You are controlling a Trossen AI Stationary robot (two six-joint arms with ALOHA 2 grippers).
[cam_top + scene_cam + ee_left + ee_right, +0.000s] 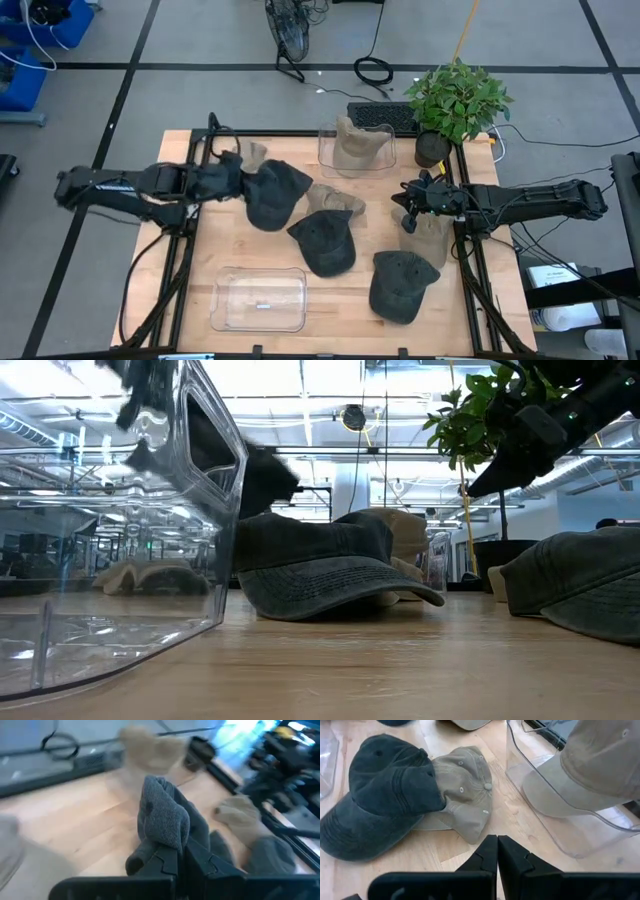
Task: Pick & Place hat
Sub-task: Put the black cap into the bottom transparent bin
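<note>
Next, my left gripper releases the dark grey cap in the empty clear bin (272, 281), setting it free close to that bin's far rim.
My left gripper (238, 181) is shut on a dark grey cap (272, 195) left of the table's middle; the low view shows this cap (264, 475) up in the air behind the clear bin. My right gripper (408, 196) is shut and empty, hovering right of the middle; in its wrist view the fingers (497, 854) point at bare table between the clear bin and a beige cap (465, 795) lying partly under a dark cap (385, 795). A second dark cap (402, 286) rests crown up on the table near the front right. My left gripper pinches a bunched fold of the dark cap's cloth (162, 827) between its two fingers (200, 862), coming level from the table's left. The cap juts out beyond the fingertips and is lifted off the table.
An empty clear bin (258, 300) stands at the near edge. A second clear bin (352, 158) at the far edge holds a beige cap. Another beige cap (426, 236) lies under the right arm and one more (250, 155) behind the left gripper. A potted plant (455, 100) stands far right.
</note>
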